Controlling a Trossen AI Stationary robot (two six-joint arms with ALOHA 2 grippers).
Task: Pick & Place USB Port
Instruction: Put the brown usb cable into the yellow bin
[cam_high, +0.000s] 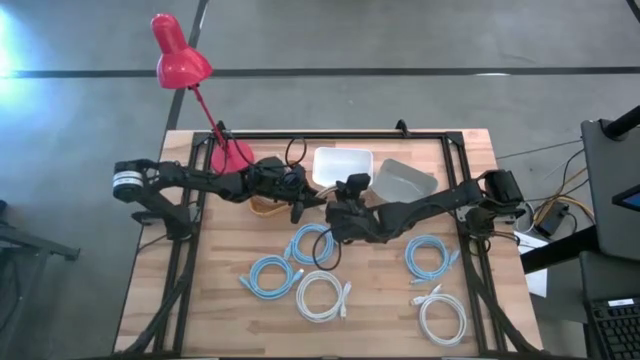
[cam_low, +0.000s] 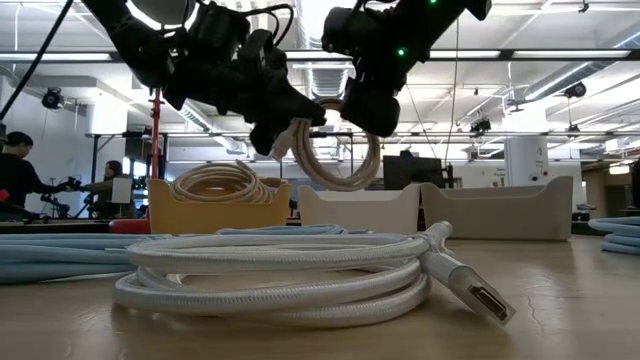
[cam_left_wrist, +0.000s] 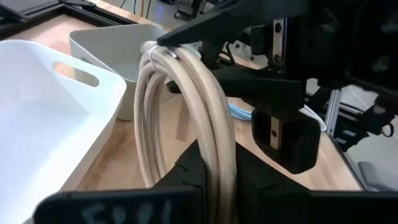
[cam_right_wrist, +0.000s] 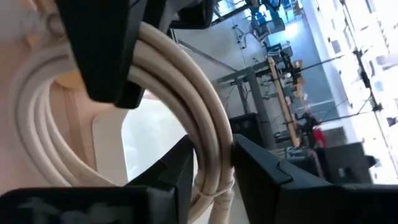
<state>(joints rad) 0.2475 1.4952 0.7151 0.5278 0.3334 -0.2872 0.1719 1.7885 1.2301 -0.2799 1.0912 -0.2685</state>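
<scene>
The robot's left gripper should release the beige coil, now hanging above the table's middle, in the yellow bin (cam_high: 286, 185) beside the white bin.
A coil of beige braided cable (cam_low: 340, 165) hangs in the air between both grippers, above the table's middle. My left gripper (cam_high: 298, 205) reaches in from the table's left and is shut on one side of the coil. My right gripper (cam_high: 336, 215) comes from the right and is shut on the opposite side. The high view hides most of the coil under the two grippers. A second beige coil (cam_low: 215, 182) lies in a yellow bin (cam_low: 165, 212) behind them. My left gripper pinches the coil's bundled strands (cam_left_wrist: 214, 140) between its two fingers, which lie across the strands. The coil is lifted clear of the table and stands on edge. My right gripper pinches the strands on the coil's other side (cam_right_wrist: 208, 134) between its two fingers, also across them.
A white bin (cam_high: 342, 165) and a grey bin (cam_high: 405, 180) stand toward the far edge. Blue coils (cam_high: 268, 275) (cam_high: 430, 257) and white coils (cam_high: 322, 297) (cam_high: 441, 318) lie on the near half. A red lamp (cam_high: 180, 60) stands at the far left. People show in the room beyond.
</scene>
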